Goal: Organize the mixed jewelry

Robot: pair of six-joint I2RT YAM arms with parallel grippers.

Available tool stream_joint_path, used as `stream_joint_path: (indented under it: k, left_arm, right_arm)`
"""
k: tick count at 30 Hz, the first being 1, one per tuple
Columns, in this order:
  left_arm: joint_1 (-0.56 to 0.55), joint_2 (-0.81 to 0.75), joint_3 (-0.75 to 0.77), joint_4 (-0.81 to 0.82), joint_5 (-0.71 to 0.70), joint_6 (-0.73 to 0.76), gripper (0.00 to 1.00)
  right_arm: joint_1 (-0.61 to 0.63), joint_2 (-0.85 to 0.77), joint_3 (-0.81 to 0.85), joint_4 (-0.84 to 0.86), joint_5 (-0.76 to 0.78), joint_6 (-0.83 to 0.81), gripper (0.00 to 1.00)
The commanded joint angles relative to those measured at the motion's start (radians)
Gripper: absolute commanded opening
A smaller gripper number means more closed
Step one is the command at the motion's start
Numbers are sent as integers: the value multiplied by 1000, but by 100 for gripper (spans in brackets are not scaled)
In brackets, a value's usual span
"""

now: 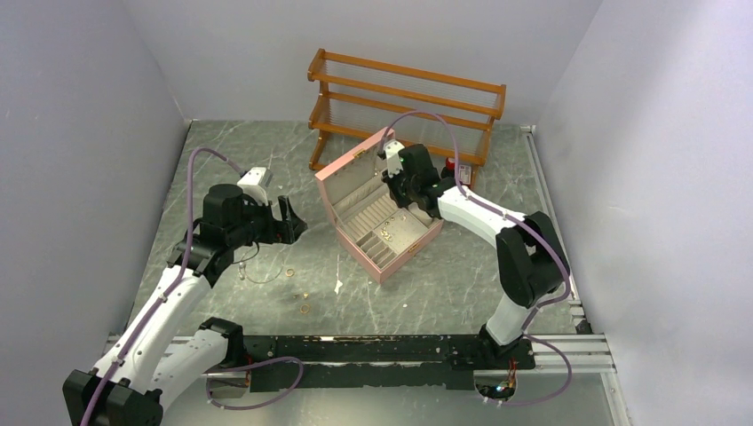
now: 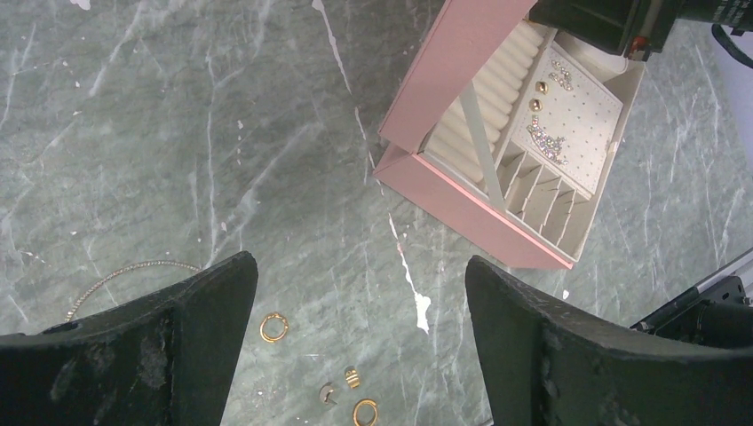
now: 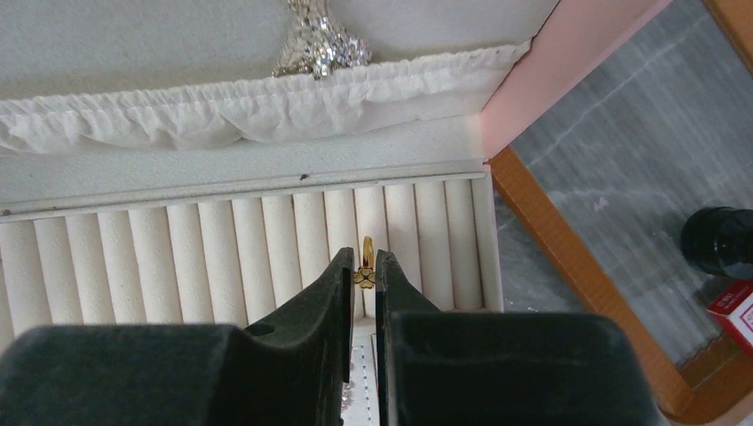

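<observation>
My right gripper will release the gold clover ring between the white ring rolls (image 1: 388, 205) (image 3: 357, 253), toward the end by the small black bottle.
The pink jewelry box (image 1: 355, 182) lies open mid-table, its lid up. My right gripper (image 3: 365, 266) is shut on a gold ring (image 3: 367, 247) with a clover charm, held over the white ring rolls (image 3: 222, 257) inside the box. A sparkly piece (image 3: 321, 44) sits in the lid pocket. My left gripper (image 2: 360, 293) hangs open above the table, left of the box. Below it lie a gold ring (image 2: 273, 327), a second gold ring (image 2: 365, 412) and two tiny earring bits (image 2: 342, 384). The silvery chain necklace (image 2: 124, 273) curves at the left, partly behind a finger.
A wooden two-tier rack (image 1: 404, 98) stands behind the box. A small black bottle (image 3: 721, 240) and a red carton (image 3: 735, 312) sit at its foot. Earrings (image 2: 550, 133) rest on the box's dotted pad. White paint flecks (image 2: 417, 302) mark the marble top.
</observation>
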Motion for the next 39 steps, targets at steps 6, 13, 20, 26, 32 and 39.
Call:
stream_joint_path:
  k: [6, 13, 20, 26, 32, 39]
  left_arm:
    - [-6, -5, -2, 13, -10, 7, 91]
    - [-5, -6, -3, 13, -14, 8, 91]
    - [-5, -10, -4, 12, -12, 7, 91]
    - [-6, -12, -4, 10, -14, 7, 91]
    - [-5, -10, -4, 12, -13, 8, 91]
    - [-6, -13, -5, 11, -17, 7, 90]
  right_arm:
    - [-18, 31, -28, 36, -26, -11, 0]
    - [-26, 55, -15, 15, -47, -19, 0]
    - [-32, 61, 6, -19, -97, -17, 0]
    - [-34, 71, 16, -26, -92, -11, 0]
    - [-42, 44, 15, -28, -149, 4, 0]
    - [-52, 50, 26, -38, -149, 22, 0]
